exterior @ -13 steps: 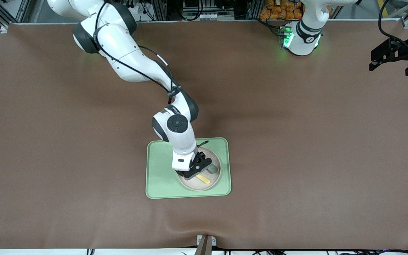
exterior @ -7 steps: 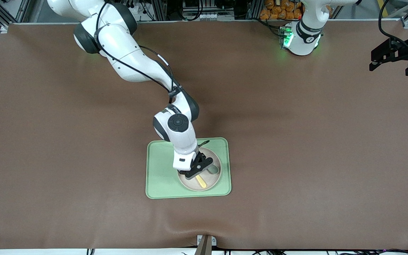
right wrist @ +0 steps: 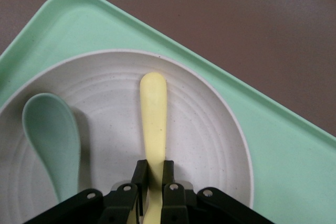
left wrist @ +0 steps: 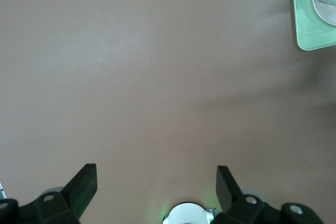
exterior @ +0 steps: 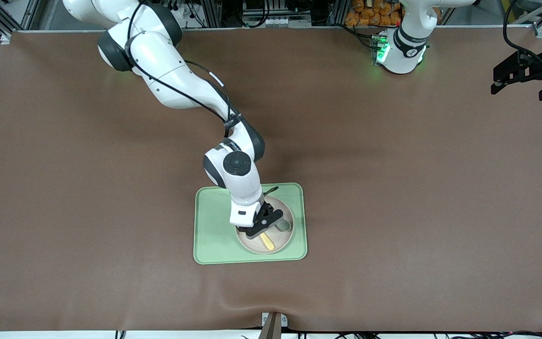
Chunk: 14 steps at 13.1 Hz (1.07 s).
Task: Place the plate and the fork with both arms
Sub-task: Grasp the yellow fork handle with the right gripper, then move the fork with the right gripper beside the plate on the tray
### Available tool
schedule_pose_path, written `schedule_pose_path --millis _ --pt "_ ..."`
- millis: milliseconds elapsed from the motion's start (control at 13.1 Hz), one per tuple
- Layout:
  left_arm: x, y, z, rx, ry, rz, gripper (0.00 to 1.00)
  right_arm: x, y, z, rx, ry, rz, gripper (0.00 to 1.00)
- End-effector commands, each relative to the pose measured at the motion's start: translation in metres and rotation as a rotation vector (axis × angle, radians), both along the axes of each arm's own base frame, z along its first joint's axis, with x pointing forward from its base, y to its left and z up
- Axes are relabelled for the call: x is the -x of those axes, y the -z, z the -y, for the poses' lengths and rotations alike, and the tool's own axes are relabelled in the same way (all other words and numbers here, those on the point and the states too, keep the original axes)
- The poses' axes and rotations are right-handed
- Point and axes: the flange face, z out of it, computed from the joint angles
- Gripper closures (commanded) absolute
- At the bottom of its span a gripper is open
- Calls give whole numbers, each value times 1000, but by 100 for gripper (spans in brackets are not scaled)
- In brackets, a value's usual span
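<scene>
My right gripper should release the pale-yellow fork, now held low over the plate, on the tray (exterior: pixel 218 231) next to the cream plate, away from my left gripper.
The cream plate (exterior: pixel 284 239) lies on the pale-green tray (exterior: pixel 214 235). My right gripper (exterior: pixel 261 230) is low over the plate and shut on the pale-yellow fork (exterior: pixel 267 241). In the right wrist view its fingers (right wrist: pixel 139 174) clamp the fork (right wrist: pixel 153 103) on both sides over the plate (right wrist: pixel 210 140). The handle end points away from the gripper, and the tines are hidden under it. My left gripper (exterior: pixel 499 80) waits open and empty in the air at the left arm's end of the table. It also shows in the left wrist view (left wrist: pixel 155 182).
A pale grey-green spoon (exterior: pixel 283 226) lies in the plate beside the fork and also shows in the right wrist view (right wrist: pixel 52 135). The tray's rim (right wrist: pixel 283 150) surrounds the plate. Brown cloth covers the table (exterior: pixel 393 188). The tray's corner (left wrist: pixel 310 30) shows in the left wrist view.
The right gripper has shifted slightly over the plate. The fork's free end has swung a little toward the front camera. The left arm has not moved.
</scene>
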Motion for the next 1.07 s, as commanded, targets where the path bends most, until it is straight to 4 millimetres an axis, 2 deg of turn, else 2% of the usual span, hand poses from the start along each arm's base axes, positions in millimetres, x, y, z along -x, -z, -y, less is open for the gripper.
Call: schedule_pose_path --millis 0,229,382,534,610,763,992 --pt "3 -6 -1 9 3 0 0 -5 -19 -1 1 9 1 100" --pt "3 -6 -1 9 3 0 0 -9 -41 6 7 29 -15 100" --pt "3 -6 1 9 6 0 0 -18 -41 20 10 48 -24 100" --pt "3 -6 1 9 6 0 0 -27 -55 36 13 75 -33 100" --pt "3 -6 1 9 6 0 0 -30 -54 43 18 88 -50 100" --pt "3 -6 1 9 6 0 0 -43 -60 69 2 135 -61 100" --pt "3 -6 1 9 6 0 0 -54 -44 113 -21 217 -110 100"
